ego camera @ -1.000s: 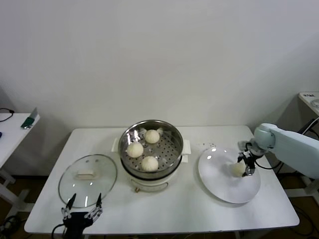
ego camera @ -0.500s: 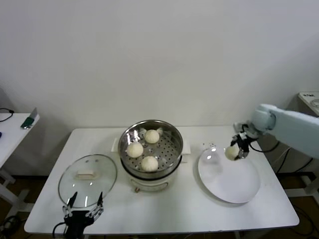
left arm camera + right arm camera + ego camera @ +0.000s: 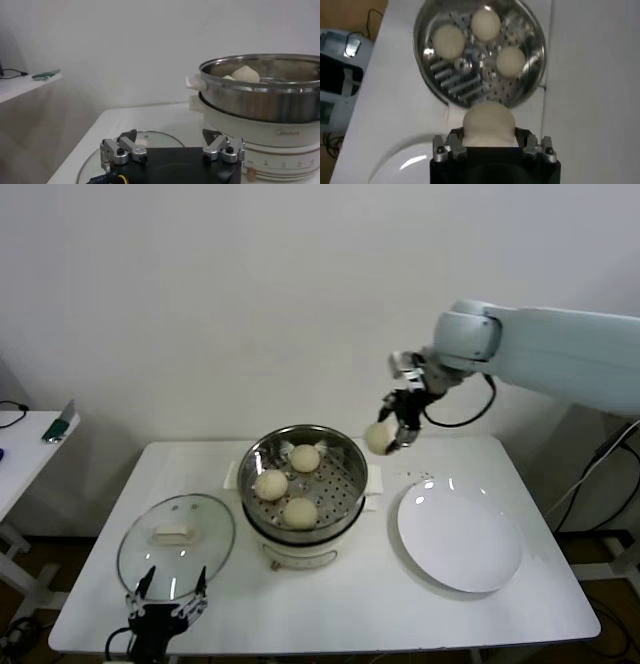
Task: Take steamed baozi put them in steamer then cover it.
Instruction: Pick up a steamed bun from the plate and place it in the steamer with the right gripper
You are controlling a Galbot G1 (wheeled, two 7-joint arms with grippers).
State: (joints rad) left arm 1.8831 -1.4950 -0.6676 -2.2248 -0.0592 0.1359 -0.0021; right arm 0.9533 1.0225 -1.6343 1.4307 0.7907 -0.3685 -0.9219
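Next, I let go of the baozi with my right gripper on the steamer's bare bottom on the side (image 3: pixel 333 484) (image 3: pixel 476 76) facing the plate.
My right gripper (image 3: pixel 385 434) is shut on a cream-white baozi (image 3: pixel 378 438) and holds it in the air just right of the steamer (image 3: pixel 345 449), above the table. The right wrist view shows that baozi (image 3: pixel 488 122) clamped between the fingers, with the steamer (image 3: pixel 431 85) farther off. Three baozi lie on the perforated bottom: one at the back (image 3: pixel 305 457), one on the left (image 3: pixel 270 484), one in front (image 3: pixel 300 511). The glass cover (image 3: pixel 205 559) lies flat on the table at the left, handle up. My left gripper (image 3: pixel 167 596) waits open by the cover's near edge.
A bare white plate (image 3: pixel 460 539) lies right of the cooker base (image 3: pixel 300 556). The table's front edge runs just below the left gripper. A side table (image 3: pixel 25 439) with a small object stands far left. A white wall is close behind.
My right gripper lifted the baozi off the plate and carried it up and left, from over the plate to beside the steamer's right rim. The left arm stayed put.
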